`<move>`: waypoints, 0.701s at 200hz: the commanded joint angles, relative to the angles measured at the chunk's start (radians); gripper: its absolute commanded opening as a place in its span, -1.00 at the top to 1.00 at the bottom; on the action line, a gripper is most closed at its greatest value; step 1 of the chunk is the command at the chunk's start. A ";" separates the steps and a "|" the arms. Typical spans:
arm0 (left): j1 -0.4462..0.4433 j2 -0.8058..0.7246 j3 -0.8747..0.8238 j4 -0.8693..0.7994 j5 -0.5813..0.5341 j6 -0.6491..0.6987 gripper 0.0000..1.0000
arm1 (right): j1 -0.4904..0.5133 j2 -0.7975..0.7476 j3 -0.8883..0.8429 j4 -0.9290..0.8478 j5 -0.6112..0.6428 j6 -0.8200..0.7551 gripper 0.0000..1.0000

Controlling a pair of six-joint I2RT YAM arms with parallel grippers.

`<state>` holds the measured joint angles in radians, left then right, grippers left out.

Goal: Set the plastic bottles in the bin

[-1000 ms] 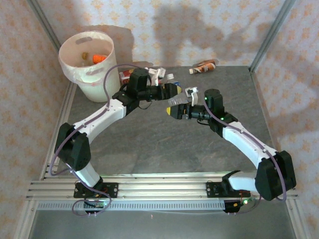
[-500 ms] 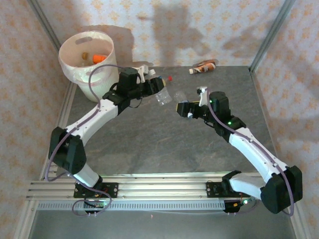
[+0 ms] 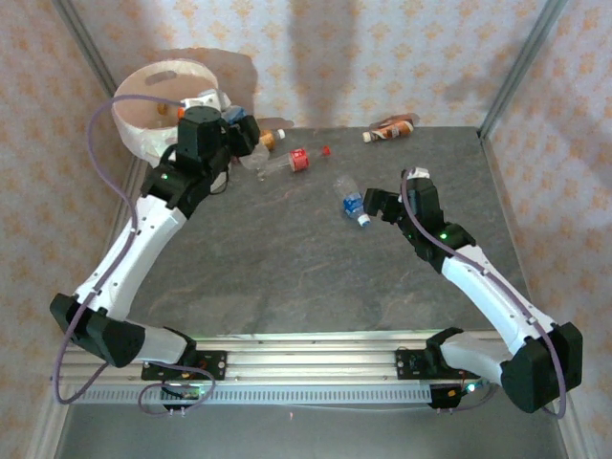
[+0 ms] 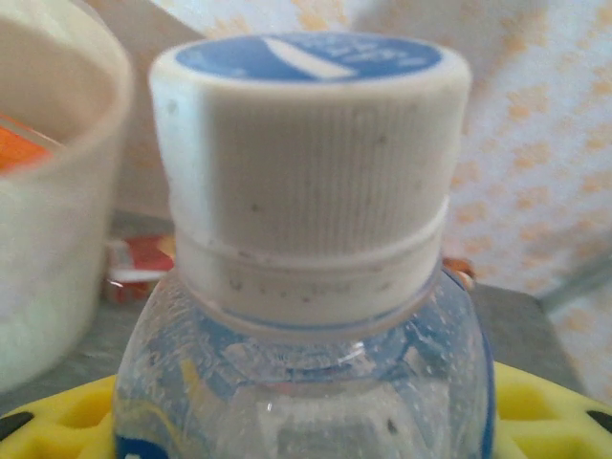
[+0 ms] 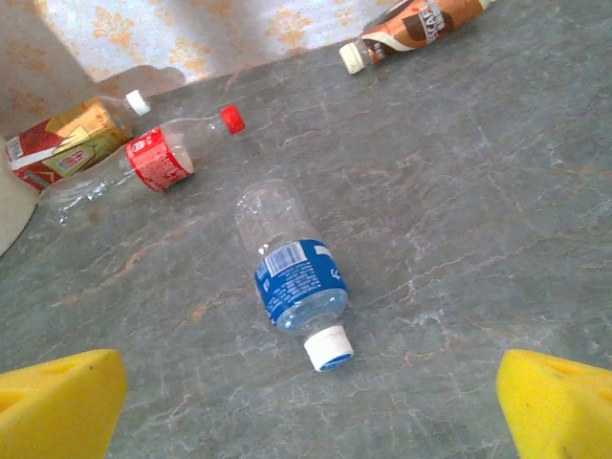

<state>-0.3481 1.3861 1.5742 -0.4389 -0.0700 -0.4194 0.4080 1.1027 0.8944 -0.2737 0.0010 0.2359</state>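
Observation:
My left gripper should release the clear bottle inside the off-white bin (image 3: 140, 103), in between the orange items and the bin's rim on the side by the room's wall.
My left gripper (image 3: 232, 128) is shut on a clear bottle (image 4: 306, 239) with a white cap and a blue label, held at the right rim of the off-white bin (image 3: 143, 134). Its yellow fingers (image 4: 550, 411) flank the bottle's shoulder. The bin (image 4: 53, 239) stands close on the left. My right gripper (image 3: 375, 204) is open and holds nothing, its yellow fingertips (image 5: 57, 406) set wide apart. Just ahead of it a blue-labelled bottle (image 5: 296, 277) lies on the table, also seen from above as the blue-labelled bottle (image 3: 352, 201).
A red-labelled bottle (image 3: 292, 160) with a red cap and an orange-labelled bottle (image 3: 273, 140) lie near the bin. A brown bottle (image 3: 390, 127) rests by the back wall. Orange items (image 3: 177, 111) sit inside the bin. Bare grey table (image 3: 287, 268) spreads in front.
My left arm has swung left to the bin's rim, carrying its bottle. My right gripper has pulled back to the right, and the blue-labelled bottle now lies on the table before it.

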 commanded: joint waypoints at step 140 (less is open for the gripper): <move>0.249 0.297 0.437 0.126 -0.436 0.697 0.07 | 0.002 -0.032 0.024 -0.038 0.054 0.022 -0.99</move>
<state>-0.1478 1.6333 1.9842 -0.4271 -0.4187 0.1154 0.4080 1.0996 0.8959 -0.2882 0.0311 0.2474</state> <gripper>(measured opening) 0.581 0.996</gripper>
